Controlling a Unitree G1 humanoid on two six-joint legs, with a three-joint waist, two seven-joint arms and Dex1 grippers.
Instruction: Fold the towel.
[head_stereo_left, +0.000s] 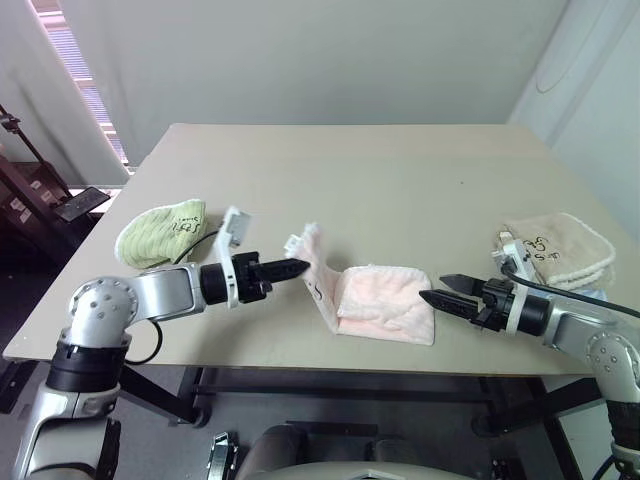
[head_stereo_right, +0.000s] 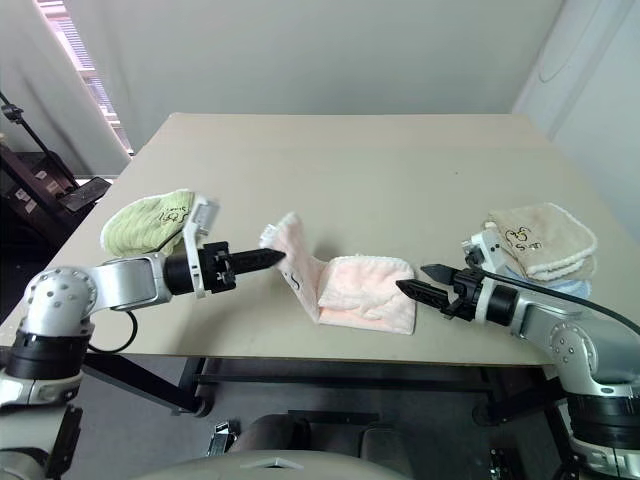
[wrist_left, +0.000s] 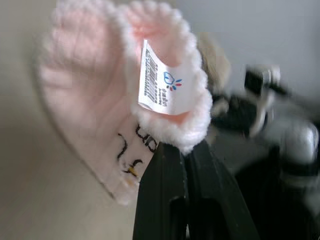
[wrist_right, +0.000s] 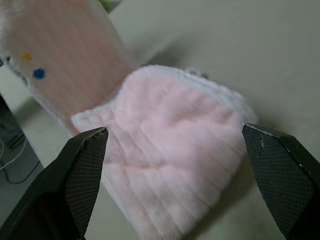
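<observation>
My left gripper has the pink towel's raised corner, which hangs in the air above the table. It will let go of it on the folded part's front corner (head_stereo_left: 416, 331) nearest my right gripper.
The pale pink towel (head_stereo_left: 385, 303) lies partly folded near the table's front edge, with its left end lifted off the surface. My left gripper (head_stereo_left: 300, 266) is shut on that raised corner, which carries a white care label (wrist_left: 160, 80) and dark embroidered marks (wrist_left: 131, 150). The lifted flap (head_stereo_right: 292, 262) hangs in the air above the table. My right gripper (head_stereo_left: 432, 297) stands open just right of the towel's folded end, touching nothing. In the right wrist view its fingers (wrist_right: 82, 165) frame the pink towel (wrist_right: 170, 150).
A light green towel (head_stereo_left: 160, 232) lies at the table's left side, behind my left arm. A beige towel (head_stereo_left: 558, 248) sits folded at the right edge on something pale blue. The far half of the tan table (head_stereo_left: 350, 170) is bare.
</observation>
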